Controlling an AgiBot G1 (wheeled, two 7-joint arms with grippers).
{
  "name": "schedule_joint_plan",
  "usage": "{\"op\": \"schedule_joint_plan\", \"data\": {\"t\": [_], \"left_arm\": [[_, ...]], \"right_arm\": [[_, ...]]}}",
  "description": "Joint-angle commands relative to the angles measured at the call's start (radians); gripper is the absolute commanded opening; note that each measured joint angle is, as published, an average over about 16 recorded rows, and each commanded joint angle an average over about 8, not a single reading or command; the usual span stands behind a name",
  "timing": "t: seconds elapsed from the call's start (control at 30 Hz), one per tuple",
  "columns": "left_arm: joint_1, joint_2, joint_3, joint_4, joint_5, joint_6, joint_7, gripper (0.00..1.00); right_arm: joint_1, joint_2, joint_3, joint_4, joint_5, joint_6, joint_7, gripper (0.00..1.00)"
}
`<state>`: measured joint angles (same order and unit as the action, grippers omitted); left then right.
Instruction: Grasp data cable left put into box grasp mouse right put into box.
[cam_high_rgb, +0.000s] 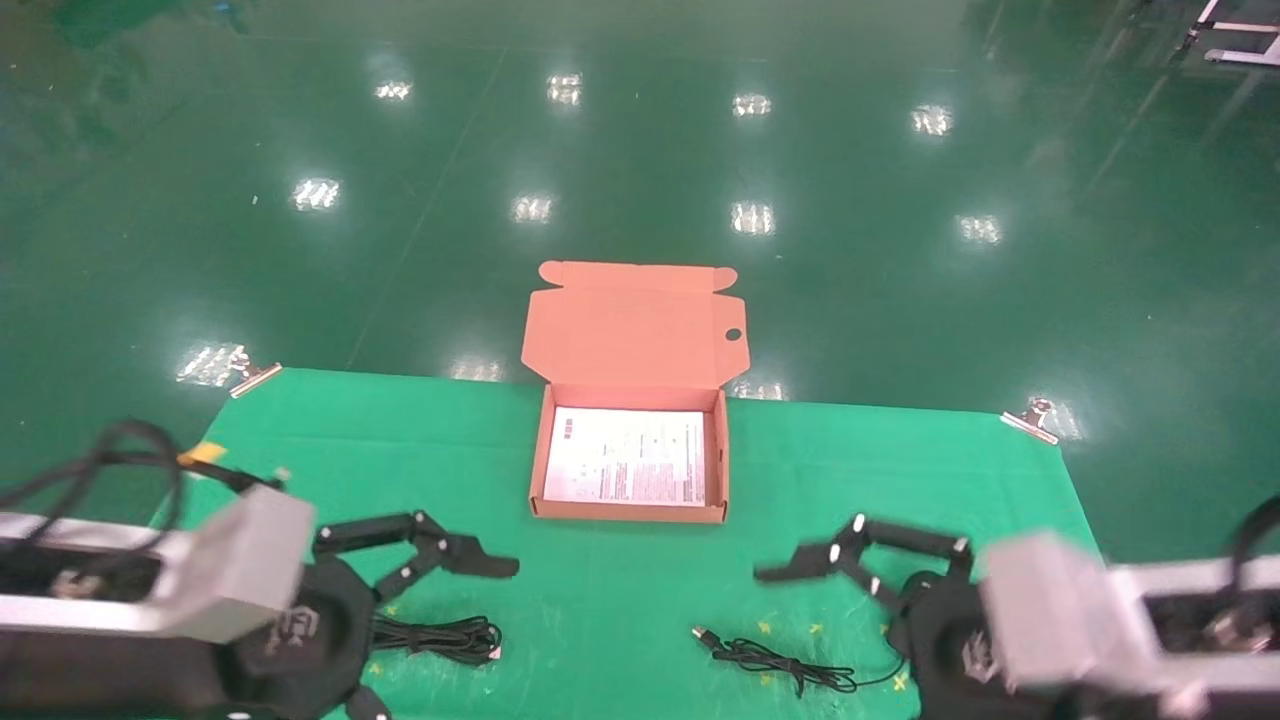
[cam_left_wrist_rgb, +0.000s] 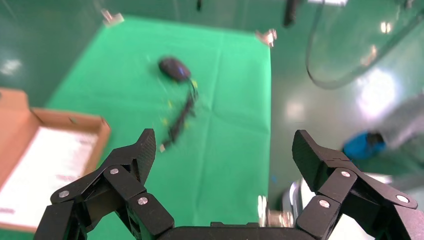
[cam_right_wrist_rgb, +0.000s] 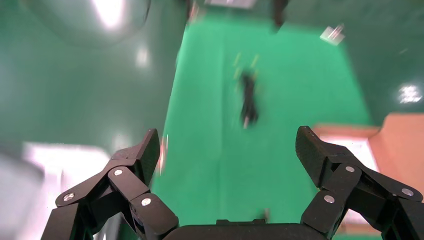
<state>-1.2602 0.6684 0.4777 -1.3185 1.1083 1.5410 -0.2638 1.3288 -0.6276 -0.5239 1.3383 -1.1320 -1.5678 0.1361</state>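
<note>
The black data cable has a band holding its loops together, and my left gripper should close there on the tied middle (cam_high_rgb: 417, 638).
The open orange-brown box (cam_high_rgb: 541, 450) with a white leaflet (cam_high_rgb: 628, 455) stands at the middle back of the green mat. The data cable (cam_high_rgb: 440, 635), a small black bundle, lies front left. My left gripper (cam_high_rgb: 445, 640) is open over it and holds nothing; its jaws stand wide in the left wrist view (cam_left_wrist_rgb: 222, 150). The mouse (cam_left_wrist_rgb: 174, 68) and its cord (cam_left_wrist_rgb: 182, 115) show there; in the head view only the cord (cam_high_rgb: 775, 660) shows and the mouse is hidden behind my right gripper (cam_high_rgb: 825, 645). The right gripper (cam_right_wrist_rgb: 227, 150) is open and empty. The data cable (cam_right_wrist_rgb: 248, 97) shows blurred beyond it.
The green mat (cam_high_rgb: 620, 600) is held by metal clips at its back left corner (cam_high_rgb: 255, 377) and back right corner (cam_high_rgb: 1030, 420). Shiny green floor lies beyond the table. The box lid (cam_high_rgb: 632, 325) stands open toward the back. The box wall (cam_left_wrist_rgb: 70, 122) is near the left gripper.
</note>
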Motion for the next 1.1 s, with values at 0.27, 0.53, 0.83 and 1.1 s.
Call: {"op": "schedule_joint_plan", "data": {"t": [0.27,0.53,0.83,1.1], "left_arm": [[-0.099,0.073,0.134,0.006,0.229,0.008,-0.020,1.00],[-0.155,0.145,0.255,0.006,0.501,-0.019,-0.045,1.00],[-0.147,0.210,0.347,-0.004,0.756,-0.099,-0.078,1.00],[-0.119,0.260,0.383,0.042,0.882,-0.168,-0.131,1.00]], "right_arm": [[0.236,-0.060,-0.317,0.012,-0.282,-0.014,-0.067,1.00],[0.324,-0.134,-0.506,0.013,-0.512,0.031,-0.042,1.00],[0.284,-0.196,-0.577,0.013,-0.693,0.126,0.044,1.00],[0.216,-0.226,-0.603,0.003,-0.806,0.216,0.157,1.00]]}}
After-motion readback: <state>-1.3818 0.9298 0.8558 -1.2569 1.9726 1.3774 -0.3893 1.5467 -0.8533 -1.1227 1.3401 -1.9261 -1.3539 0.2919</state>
